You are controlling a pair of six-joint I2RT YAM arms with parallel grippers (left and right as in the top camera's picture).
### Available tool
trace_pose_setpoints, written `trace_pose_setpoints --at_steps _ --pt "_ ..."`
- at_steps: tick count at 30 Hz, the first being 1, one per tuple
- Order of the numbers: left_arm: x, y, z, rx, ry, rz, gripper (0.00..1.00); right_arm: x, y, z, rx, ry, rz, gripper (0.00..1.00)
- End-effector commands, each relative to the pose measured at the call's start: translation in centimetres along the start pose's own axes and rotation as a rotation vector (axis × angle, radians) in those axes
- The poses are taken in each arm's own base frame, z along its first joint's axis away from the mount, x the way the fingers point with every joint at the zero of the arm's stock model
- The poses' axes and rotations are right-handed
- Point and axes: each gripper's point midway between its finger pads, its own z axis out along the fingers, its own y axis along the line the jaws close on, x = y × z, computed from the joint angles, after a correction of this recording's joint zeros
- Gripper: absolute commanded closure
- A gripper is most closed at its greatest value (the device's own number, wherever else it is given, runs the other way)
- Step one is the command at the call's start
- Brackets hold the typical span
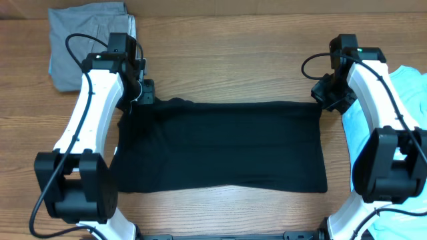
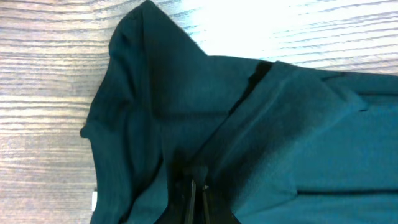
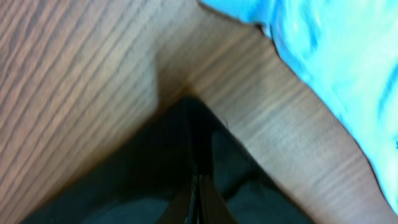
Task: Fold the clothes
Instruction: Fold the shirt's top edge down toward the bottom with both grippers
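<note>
Next, my left gripper lets go of the far corner of the black T-shirt on its near half, inward from the white tag [image 1: 148,162].
The black T-shirt [image 1: 220,143] lies across the middle of the table as a wide rectangle, its far edge held up by both grippers. My left gripper [image 1: 144,93] is at its far left corner, and in the left wrist view the left gripper [image 2: 199,185] is shut on bunched black T-shirt [image 2: 186,93] fabric. My right gripper [image 1: 325,93] is at the far right corner. The right wrist view shows the right gripper [image 3: 198,183] shut on a peaked corner of the black T-shirt [image 3: 186,130]. A small white tag [image 2: 94,200] peeks out at the cloth's left edge.
A folded grey garment [image 1: 87,40] lies at the back left of the wooden table [image 1: 227,60]. A light-blue T-shirt [image 1: 410,100] lies at the right edge, close beside my right arm, and the light-blue T-shirt [image 3: 336,56] fills the right wrist view's upper right.
</note>
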Motion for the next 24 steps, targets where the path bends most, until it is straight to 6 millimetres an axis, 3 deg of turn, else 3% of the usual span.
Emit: trace_pose_setpoints --at_steps 1,4,13,18,24 --pt "-0.2 -0.5 -3.8 0.025 -0.084 -0.005 0.96 -0.1 -0.1 -3.1 -0.063 -0.036 0.033 0.96" --pt "0.9 -0.3 -4.6 0.015 -0.062 -0.007 0.96 0.7 -0.9 -3.9 -0.052 -0.023 0.032 0.96" --pt "5.2 0.4 -4.6 -0.019 0.109 -0.018 0.96 3.0 -2.8 -5.3 -0.004 0.039 0.048 0.96" --pt "8.0 1.7 -3.5 -0.091 0.215 -0.071 0.96 3.7 -4.3 -6.0 0.044 0.041 0.046 0.96" --pt "10.5 2.0 -1.5 -0.105 0.297 -0.111 0.96 4.5 -7.5 -6.2 0.197 0.031 0.107 0.96"
